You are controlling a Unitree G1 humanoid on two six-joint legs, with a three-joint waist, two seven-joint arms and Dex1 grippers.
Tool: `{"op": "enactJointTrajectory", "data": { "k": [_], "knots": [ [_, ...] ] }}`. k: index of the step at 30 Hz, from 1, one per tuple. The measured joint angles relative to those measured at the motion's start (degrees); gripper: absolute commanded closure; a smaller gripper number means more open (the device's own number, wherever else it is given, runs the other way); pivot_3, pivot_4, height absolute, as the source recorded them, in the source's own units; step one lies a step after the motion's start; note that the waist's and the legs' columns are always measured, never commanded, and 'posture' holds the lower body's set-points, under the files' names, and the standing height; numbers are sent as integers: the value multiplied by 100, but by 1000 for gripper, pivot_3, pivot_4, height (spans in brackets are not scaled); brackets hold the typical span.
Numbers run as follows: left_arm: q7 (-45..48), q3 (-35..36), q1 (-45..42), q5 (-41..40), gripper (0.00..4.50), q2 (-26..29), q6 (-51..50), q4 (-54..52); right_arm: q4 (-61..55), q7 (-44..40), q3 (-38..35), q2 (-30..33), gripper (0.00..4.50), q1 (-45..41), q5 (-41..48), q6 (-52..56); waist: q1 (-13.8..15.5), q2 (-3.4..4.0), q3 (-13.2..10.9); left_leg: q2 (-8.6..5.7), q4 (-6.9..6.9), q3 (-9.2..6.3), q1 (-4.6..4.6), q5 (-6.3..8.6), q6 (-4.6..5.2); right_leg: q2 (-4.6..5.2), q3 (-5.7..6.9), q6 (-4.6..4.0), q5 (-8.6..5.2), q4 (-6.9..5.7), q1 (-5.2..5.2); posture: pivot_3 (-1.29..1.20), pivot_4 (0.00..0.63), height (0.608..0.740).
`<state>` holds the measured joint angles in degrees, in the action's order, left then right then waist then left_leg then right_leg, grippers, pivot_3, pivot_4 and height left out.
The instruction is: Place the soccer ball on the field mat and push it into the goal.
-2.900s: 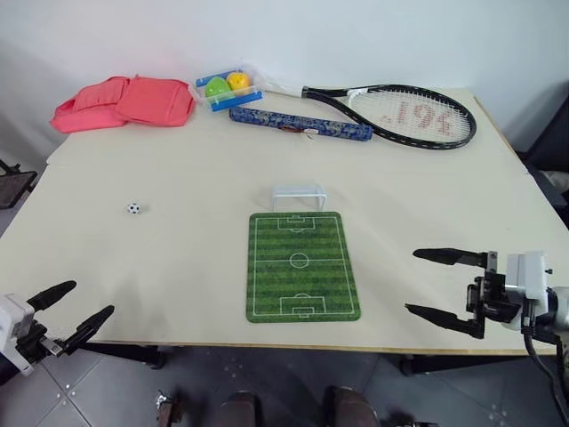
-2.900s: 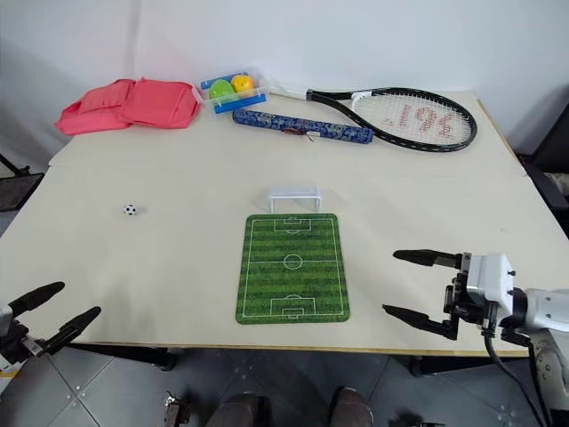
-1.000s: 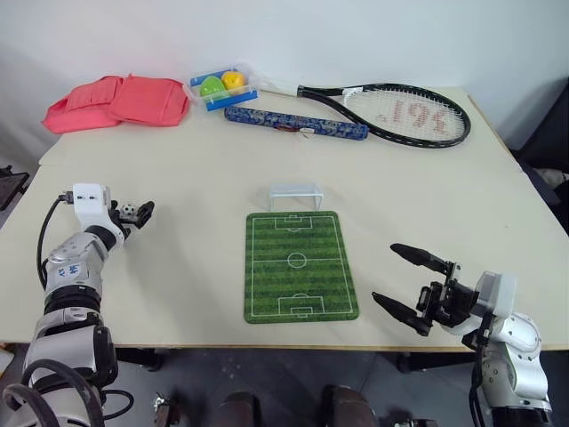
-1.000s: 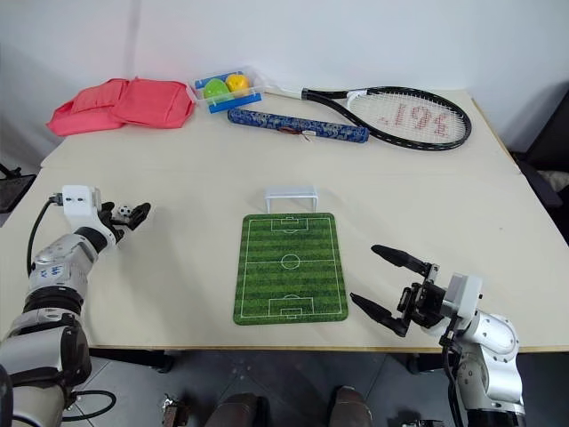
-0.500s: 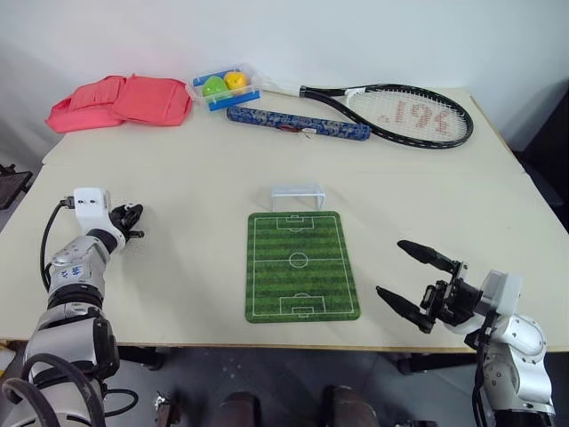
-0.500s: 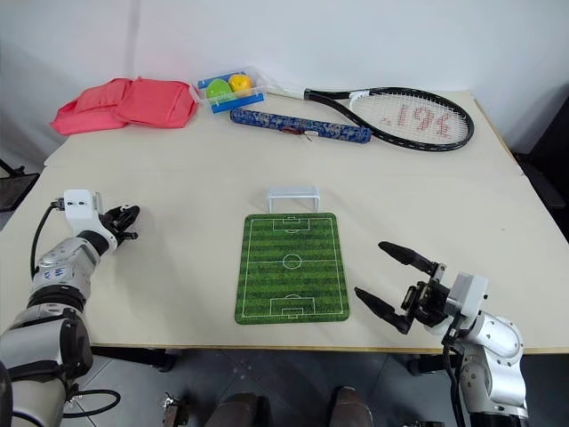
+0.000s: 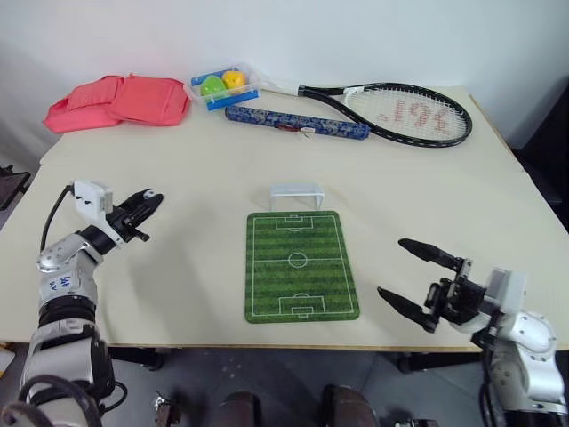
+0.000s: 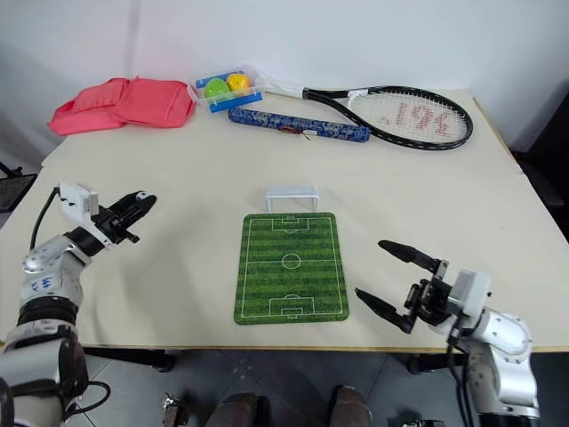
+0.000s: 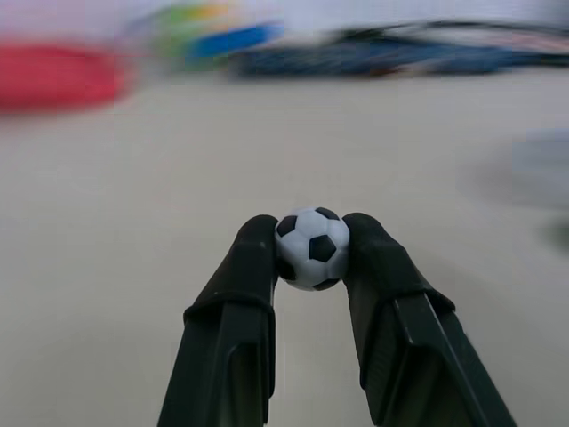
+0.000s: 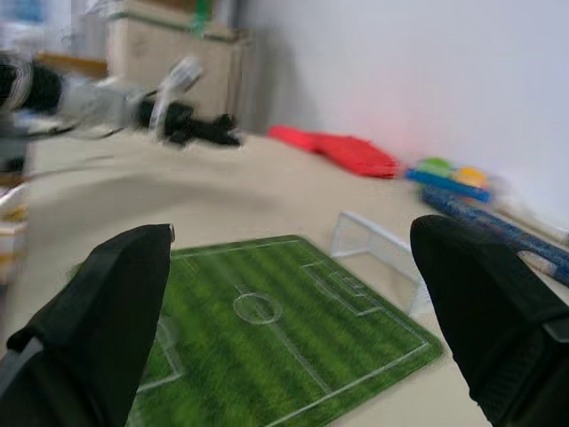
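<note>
My left gripper is holding the soccer ball a little above the table's side. Next, I let go of it on the field mat's near penalty box [image 7: 305,299], across from the white goal.
The soccer ball [image 9: 312,248], tiny and white with black patches, sits pinched between the two black fingertips of my left gripper [image 7: 147,199], which is shut on it and held a little above the table's left side. The green striped field mat [image 7: 300,264] lies flat at the table's middle, right of that gripper. The small white goal [image 7: 296,196] stands at the mat's far end. My right gripper [image 7: 420,278] hovers open near the table's front edge, right of the mat, with nothing between its fingers [image 10: 107,311].
At the back of the table lie a red pouch [image 7: 120,100], a clear box with green and orange balls [image 7: 222,85], a blue patterned tube [image 7: 296,123] and a tennis racket [image 7: 400,114]. Bare tabletop [image 7: 196,231] separates the left gripper from the mat.
My left gripper closed on the soccer ball, lifted it off the table and swung to point to the back right. The right gripper has stayed where it was.
</note>
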<state>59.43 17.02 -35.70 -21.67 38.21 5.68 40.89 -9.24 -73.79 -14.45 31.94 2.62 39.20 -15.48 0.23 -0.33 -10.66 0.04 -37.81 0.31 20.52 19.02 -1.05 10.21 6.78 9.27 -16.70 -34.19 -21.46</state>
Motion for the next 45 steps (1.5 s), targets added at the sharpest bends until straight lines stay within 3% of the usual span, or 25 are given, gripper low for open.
{"op": "enactJointTrajectory", "data": {
  "k": [5,9,16,19,24,42,43,45],
  "knots": [
    [951,-1128,741,-262,3637,-7,-1121,-2598,-97,-453,-387,422,0,378,315,210,51,0,0,0,-25,14,-1,8,14,0,-18,11,10,0,10,0,150,740],
    [987,-2111,915,-115,3637,-443,-1528,-3721,-90,-779,-500,551,0,586,410,203,111,0,0,0,-31,22,-3,9,16,0,-28,11,17,3,11,0,150,740],
    [34,-3224,922,733,3637,-1398,-1883,-4077,147,-908,-671,616,0,734,339,190,132,0,0,-2,-36,24,-1,9,19,0,-30,16,24,14,14,0,150,740],
    [-185,-3638,936,1207,3637,-1448,-1875,-4076,216,-880,-913,744,0,888,299,223,134,1,0,-2,-32,24,-1,9,19,0,-30,16,24,17,13,0,150,740],
    [-343,-3862,976,1583,3637,-1443,-1879,-4080,319,-937,-1126,840,0,1172,295,311,131,1,0,-2,-33,24,-1,9,20,0,-30,16,25,19,14,0,150,740],
    [-411,-3969,1194,1735,3637,-1418,-1999,-4462,272,-850,-1282,840,0,1333,142,433,133,1,0,-1,-35,23,-2,10,21,0,-30,16,25,22,19,0,150,740],
    [-406,-3969,1194,1734,2924,-1419,-2003,-4462,271,-832,-1280,839,0,1323,135,436,133,1,0,-1,-35,23,-2,10,21,0,-30,16,26,22,19,0,150,740],
    [-382,-3972,1194,1733,2422,-1421,-2012,-4461,270,-793,-1273,839,0,1293,103,441,133,1,0,-1,-35,23,-2,10,21,0,-30,16,26,22,19,0,150,740]
  ]
}}
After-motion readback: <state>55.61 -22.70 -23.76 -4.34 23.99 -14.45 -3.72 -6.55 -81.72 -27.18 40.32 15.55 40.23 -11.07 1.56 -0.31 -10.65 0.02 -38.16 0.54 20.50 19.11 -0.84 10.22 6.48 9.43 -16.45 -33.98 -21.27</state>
